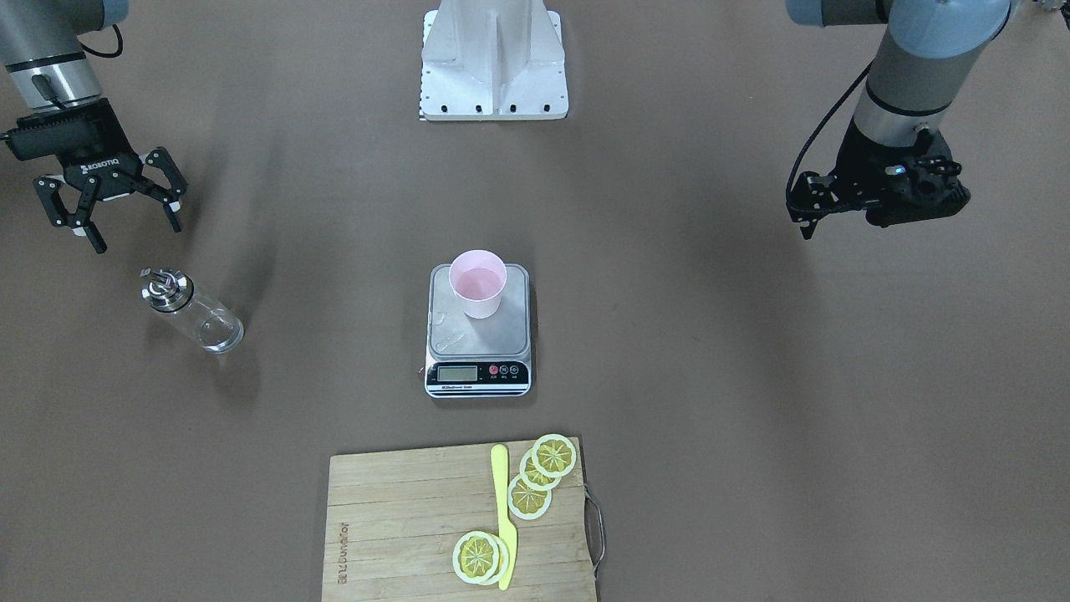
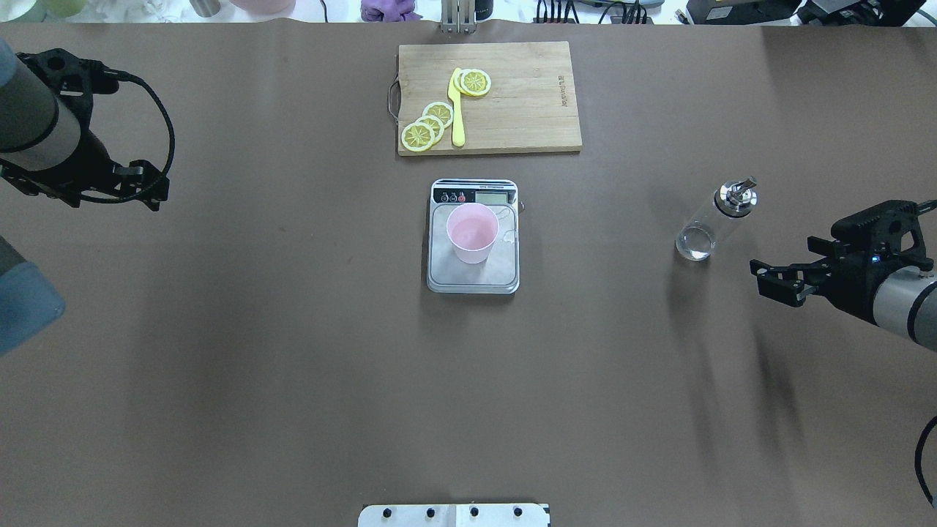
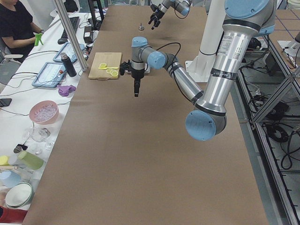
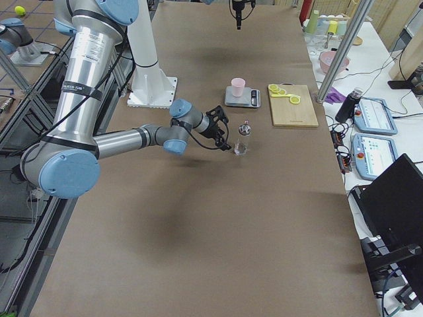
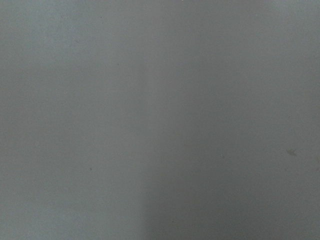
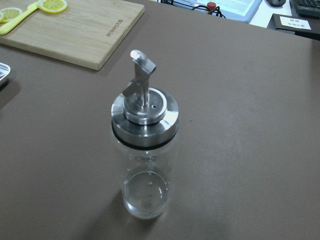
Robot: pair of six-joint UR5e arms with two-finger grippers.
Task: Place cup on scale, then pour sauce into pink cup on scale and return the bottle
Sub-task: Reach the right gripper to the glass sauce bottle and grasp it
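Next, I close my right gripper on the upper glass body (image 1: 194,310) (image 6: 146,164) of the bottle, below the bottle's metal spout cap.
The pale pink cup (image 1: 477,283) stands upright on the steel platform of the scale (image 1: 493,336) at mid-table; both also show in the overhead view, cup (image 2: 473,233) and scale (image 2: 505,274). The clear glass bottle (image 1: 191,311) with its metal spout cap stands upright on the table on my right side, and fills the right wrist view (image 6: 145,150). My right gripper (image 1: 138,237) is open and empty, a short way behind the bottle (image 2: 714,219). My left gripper (image 1: 804,219) hangs over bare table far from the scale; I cannot tell whether it is open or shut.
A wooden cutting board (image 1: 401,518) with lemon slices (image 1: 553,456) and a yellow knife (image 1: 504,518) lies beyond the scale. The robot base (image 1: 493,67) is at the near edge. The left wrist view shows only bare table.
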